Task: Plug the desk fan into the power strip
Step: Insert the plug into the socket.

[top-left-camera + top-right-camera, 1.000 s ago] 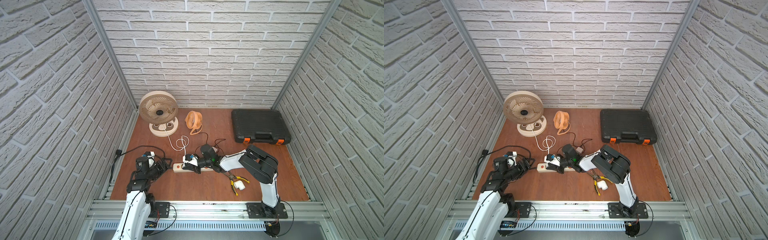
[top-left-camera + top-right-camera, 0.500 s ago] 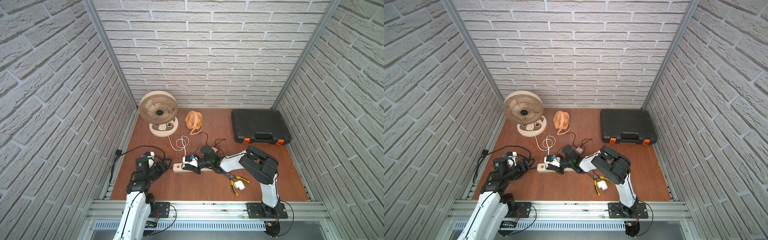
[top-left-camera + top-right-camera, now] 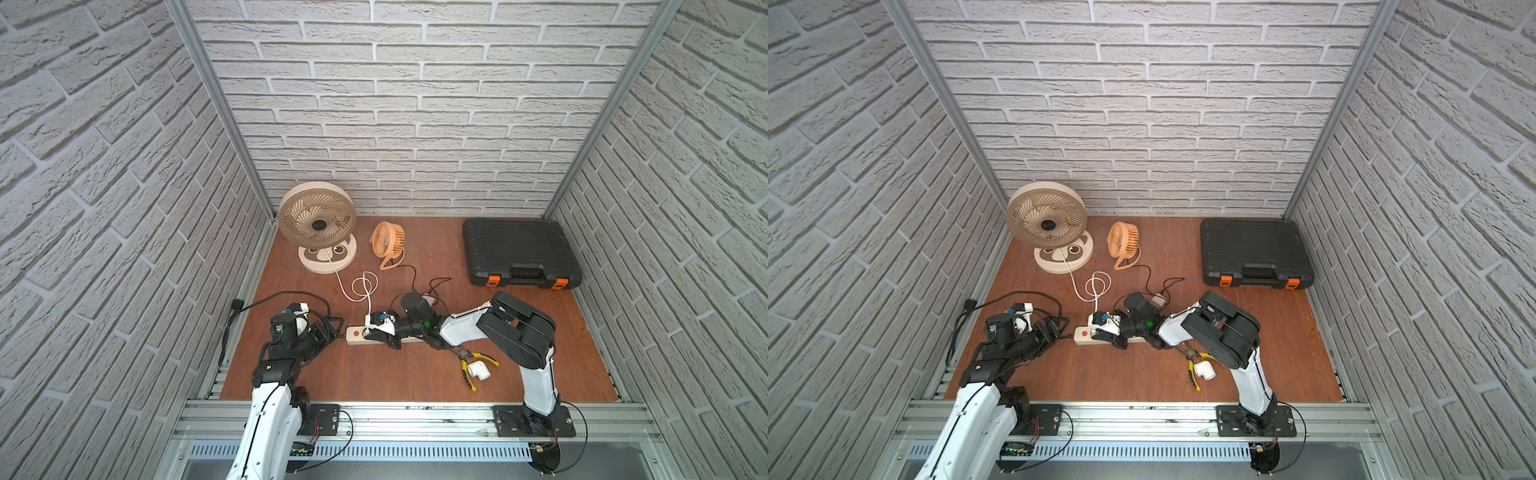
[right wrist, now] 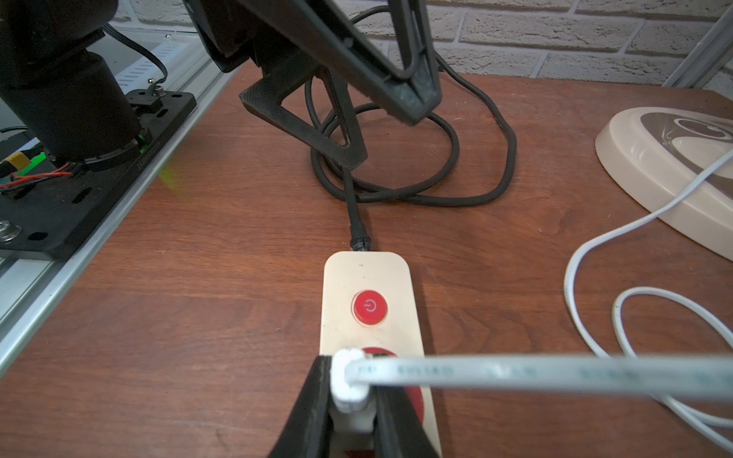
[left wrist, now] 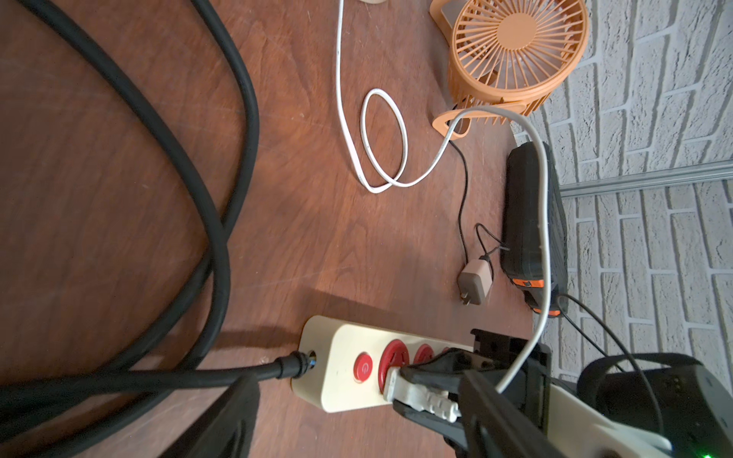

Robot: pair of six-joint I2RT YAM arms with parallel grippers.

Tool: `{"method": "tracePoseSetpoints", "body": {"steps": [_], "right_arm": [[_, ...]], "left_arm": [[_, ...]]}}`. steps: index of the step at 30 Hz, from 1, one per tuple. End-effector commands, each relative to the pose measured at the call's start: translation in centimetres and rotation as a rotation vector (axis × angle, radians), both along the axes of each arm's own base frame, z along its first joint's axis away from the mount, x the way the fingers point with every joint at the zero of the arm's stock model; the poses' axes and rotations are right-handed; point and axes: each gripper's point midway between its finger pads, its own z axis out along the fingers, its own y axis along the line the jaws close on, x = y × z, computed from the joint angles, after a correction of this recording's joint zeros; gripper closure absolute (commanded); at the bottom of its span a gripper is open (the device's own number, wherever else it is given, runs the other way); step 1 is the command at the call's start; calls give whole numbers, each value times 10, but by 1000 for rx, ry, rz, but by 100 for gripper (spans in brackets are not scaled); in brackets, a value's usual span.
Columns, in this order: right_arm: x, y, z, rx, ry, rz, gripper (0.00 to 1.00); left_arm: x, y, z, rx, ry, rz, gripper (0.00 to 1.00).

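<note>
Next, my right gripper lets go of the white plug in the first red socket (image 3: 368, 333) (image 4: 357, 418) next to the power strip's red button.
The desk fan (image 3: 318, 226), cream with a panda-face base, stands at the back left in both top views (image 3: 1047, 224). Its white cord (image 5: 545, 238) ends in a white plug (image 4: 351, 386). My right gripper (image 4: 353, 396) is shut on that plug and holds its front end against the first red socket, beside the red button, of the power strip (image 4: 369, 277). Whether the prongs are in, I cannot tell. The cream strip (image 3: 357, 336) lies mid-table. My left gripper (image 3: 332, 326) hangs open over the strip's black cord (image 5: 222, 222), just short of the button end.
A small orange fan (image 3: 388, 241) stands by the big one, and its beige adapter (image 5: 474, 281) lies loose on the wood. A black tool case (image 3: 519, 253) sits at the back right. Yellow pliers and a white pipe elbow (image 3: 478, 368) lie under the right arm.
</note>
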Motion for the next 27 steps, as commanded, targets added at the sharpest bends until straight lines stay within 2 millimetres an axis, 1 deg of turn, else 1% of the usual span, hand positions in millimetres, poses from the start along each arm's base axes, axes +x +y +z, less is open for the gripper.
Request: {"method": "tracePoseSetpoints", "body": {"steps": [1, 4, 9, 11, 13, 16, 21, 27], "right_arm": [[-35, -119, -152, -604, 277, -193, 97], [-34, -117, -147, -598, 280, -188, 97], [-27, -110, -130, -564, 268, -204, 96], [-24, -107, -120, -548, 263, -214, 91], [-21, -103, -109, -534, 258, -217, 81], [-17, -97, -99, -511, 257, -220, 76], [-9, -87, -88, -492, 262, -229, 74], [-4, -80, -75, -479, 249, -234, 73]], "left_arm": [[5, 1, 13, 12, -48, -12, 17], [4, 0, 13, 10, -46, -12, 17], [3, 1, 13, 12, -48, -7, 17], [2, 1, 13, 13, -48, -5, 17], [3, 1, 13, 12, -48, -2, 17], [3, 1, 13, 9, -49, -2, 17], [2, 1, 12, 9, -51, -1, 16], [2, 1, 12, 9, -51, -1, 16]]}}
